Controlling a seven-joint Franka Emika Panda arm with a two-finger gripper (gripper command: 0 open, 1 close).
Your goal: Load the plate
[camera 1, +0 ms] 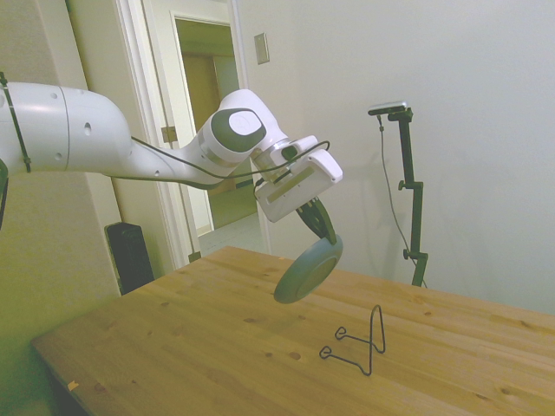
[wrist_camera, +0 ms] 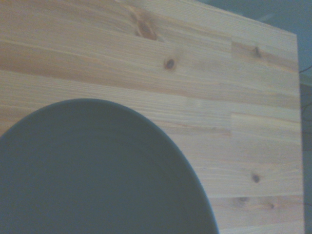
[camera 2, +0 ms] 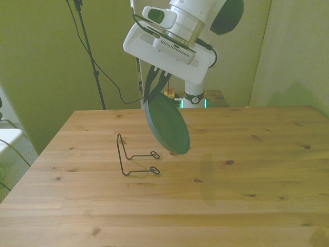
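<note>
The robot's gripper should release the grey-teal plate, standing on edge across the wires of the black wire stand (camera 2: 140, 168).
The grey-teal plate (camera 1: 308, 269) (camera 2: 166, 125) hangs in the air above the wooden table, tipped steeply on edge. My gripper (camera 1: 318, 220) (camera 2: 156, 82) is shut on its upper rim. The plate's lower edge is a little above and beside the thin black wire stand (camera 1: 359, 339) (camera 2: 134, 157), toward the front view's right of it, not touching it. In the wrist view the plate (wrist_camera: 92, 175) fills the near part of the picture over the table boards.
The wooden table (camera 2: 247, 195) carries only the wire stand. An open doorway (camera 1: 208, 130) lies behind the arm in the side view. A cable (camera 2: 110, 82) hangs beyond the table's far edge in the front view.
</note>
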